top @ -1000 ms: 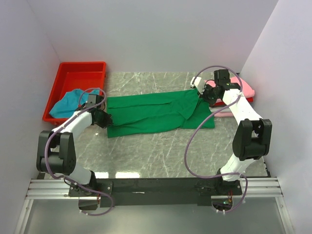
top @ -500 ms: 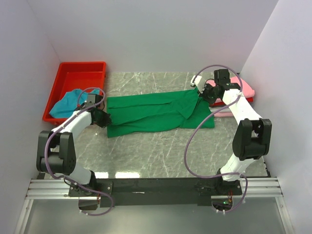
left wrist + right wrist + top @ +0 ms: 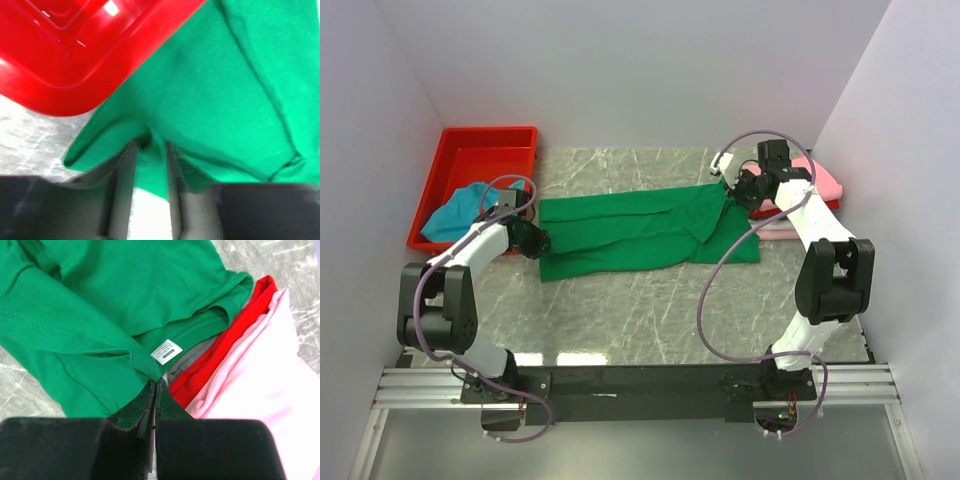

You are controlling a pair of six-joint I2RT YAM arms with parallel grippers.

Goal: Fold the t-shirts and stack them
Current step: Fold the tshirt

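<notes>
The green t-shirt has a bunched fold near its edge, under my open left gripper. Next, I should move my left gripper back toward my base and take the shirt by its near corner [image 3: 544, 278].
A bright green t-shirt [image 3: 640, 232] lies spread across the middle of the table. My left gripper [image 3: 536, 242] is at its left edge, and in the left wrist view the gripper [image 3: 148, 150] is open over a bunched fold of green cloth [image 3: 215, 100]. My right gripper [image 3: 737, 190] is at the shirt's right end, shut [image 3: 156, 385] on a green hem beside the white neck label [image 3: 166, 351]. Red [image 3: 220, 365] and pink [image 3: 260, 405] shirts lie stacked just to the right. A teal-blue shirt [image 3: 465, 208] lies in the red tray [image 3: 490, 150].
The red tray stands at the far left, its corner close over my left gripper [image 3: 75, 55]. The pink stack [image 3: 820, 180] sits against the right wall. White walls close in the left, back and right sides. Marble table [image 3: 650, 300] shows in front of the shirt.
Almost nothing. My right gripper stays shut on the right end of the green shirt, and my left gripper is open at the left end; the right wrist has edged slightly toward the back.
</notes>
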